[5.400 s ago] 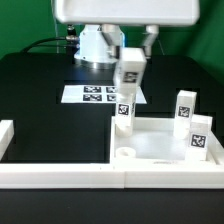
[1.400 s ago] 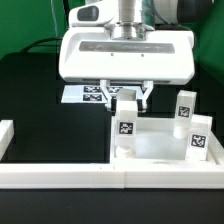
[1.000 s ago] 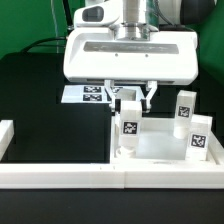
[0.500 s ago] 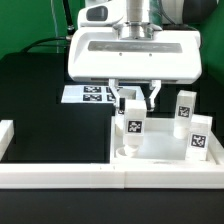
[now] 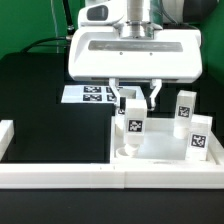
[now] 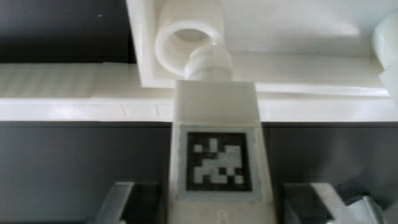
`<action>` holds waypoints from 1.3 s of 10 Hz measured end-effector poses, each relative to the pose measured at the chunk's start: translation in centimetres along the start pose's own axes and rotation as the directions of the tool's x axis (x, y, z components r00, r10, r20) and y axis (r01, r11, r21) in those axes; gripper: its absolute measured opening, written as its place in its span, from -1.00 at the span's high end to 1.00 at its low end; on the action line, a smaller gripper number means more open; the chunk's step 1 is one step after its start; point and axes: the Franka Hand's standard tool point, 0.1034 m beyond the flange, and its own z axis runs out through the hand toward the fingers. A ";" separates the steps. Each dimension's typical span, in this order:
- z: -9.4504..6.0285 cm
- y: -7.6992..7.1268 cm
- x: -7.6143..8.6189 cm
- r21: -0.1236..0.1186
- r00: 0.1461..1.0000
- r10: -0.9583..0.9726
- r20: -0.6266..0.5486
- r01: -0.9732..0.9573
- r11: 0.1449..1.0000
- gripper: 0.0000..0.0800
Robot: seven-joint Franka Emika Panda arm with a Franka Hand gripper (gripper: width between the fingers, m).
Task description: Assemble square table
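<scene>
Next, I release the white tagged leg from my gripper in the top's round corner socket [image 5: 120, 155] [image 6: 185, 43], just behind the front border bar.
The square table's white tray-like top [image 5: 165, 147] lies at the exterior view's right. My gripper [image 5: 134, 103] is shut on a white tagged leg [image 5: 131, 127], held upright over the top's near-left corner. In the wrist view the same leg [image 6: 217, 140] fills the middle between the gripper's [image 6: 217, 207] fingers [image 6: 134, 205]. Its narrow tip points at the round corner socket [image 6: 187, 40] of the top [image 6: 320, 85], and I cannot tell whether they touch. Three more legs [image 5: 183, 106] [image 5: 200, 141] stand upright in the tray, two along its right side and one at its far-left corner.
The marker board [image 5: 92, 95] lies flat behind the tray, under the hand. A long white border bar [image 5: 60, 177] runs along the front and a shorter one [image 5: 6, 137] at the exterior view's left. The black tabletop [image 5: 55, 125] spreads between them.
Since five seconds ago the hand has come down with the leg to the tray's corner. Over the last second it edged slightly to the exterior view's right, then held still.
</scene>
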 end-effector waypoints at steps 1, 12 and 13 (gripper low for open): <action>-0.5 0.4 0.1 -0.005 1.000 0.004 -0.008 -0.004 1.000 0.28; 2.0 1.4 -1.9 -0.061 0.999 -0.003 -0.052 0.000 0.998 0.28; 2.0 1.4 -1.9 -0.061 0.999 -0.003 -0.052 0.000 0.998 0.28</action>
